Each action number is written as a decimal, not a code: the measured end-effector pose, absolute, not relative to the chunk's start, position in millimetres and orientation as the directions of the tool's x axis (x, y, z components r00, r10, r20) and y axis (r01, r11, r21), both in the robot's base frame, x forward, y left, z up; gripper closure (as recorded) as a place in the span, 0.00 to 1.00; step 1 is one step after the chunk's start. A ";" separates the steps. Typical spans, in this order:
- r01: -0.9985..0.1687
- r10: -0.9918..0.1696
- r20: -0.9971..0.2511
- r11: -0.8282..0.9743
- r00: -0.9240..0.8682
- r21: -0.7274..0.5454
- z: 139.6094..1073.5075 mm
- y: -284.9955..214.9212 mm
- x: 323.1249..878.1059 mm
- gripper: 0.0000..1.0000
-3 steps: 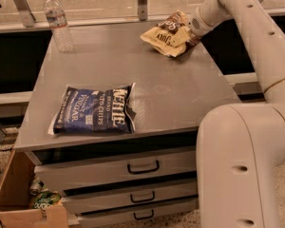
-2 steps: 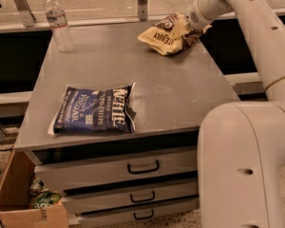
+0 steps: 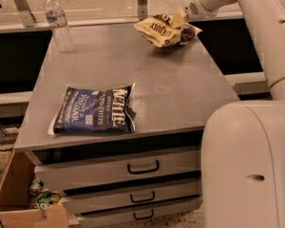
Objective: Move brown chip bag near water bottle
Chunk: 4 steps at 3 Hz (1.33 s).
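Observation:
Next, my gripper sets the brown chip bag down on the grey table (image 3: 95, 45) next to the water bottle, behind the Kettle chip bag.
The brown chip bag (image 3: 165, 31) is crumpled, tan-yellow with dark print and a dark brown part at its right. It hangs just above the far right of the grey table (image 3: 180, 89). My gripper (image 3: 179, 20) is shut on the bag's upper right edge and holds it lifted. The water bottle (image 3: 58, 22), clear with a white cap, stands upright at the table's far left corner, well to the left of the bag.
A dark blue Kettle chip bag (image 3: 94, 109) lies flat at the table's front left. Drawers (image 3: 142, 167) sit under the tabletop. A cardboard box (image 3: 19, 198) stands on the floor at the lower left. My white arm and base (image 3: 251, 160) fill the right side.
The gripper has lifted the brown chip bag off the table and carried it a little to the left, toward the bottle. The bottle and the blue bag have not moved.

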<state>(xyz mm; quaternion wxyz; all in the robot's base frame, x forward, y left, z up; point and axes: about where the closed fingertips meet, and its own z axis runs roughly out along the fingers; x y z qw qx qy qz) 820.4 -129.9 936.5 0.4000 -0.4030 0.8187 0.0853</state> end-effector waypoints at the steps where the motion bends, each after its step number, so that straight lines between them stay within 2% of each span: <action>1: -0.779 -0.604 -0.745 0.598 -0.283 -0.190 934.5 -104.2 823.3 1.00; 3: -0.906 -0.576 -0.816 0.318 0.050 -0.280 946.1 5.9 822.5 1.00; 4: -0.923 -0.554 -0.820 0.224 0.145 -0.314 945.3 38.4 817.0 1.00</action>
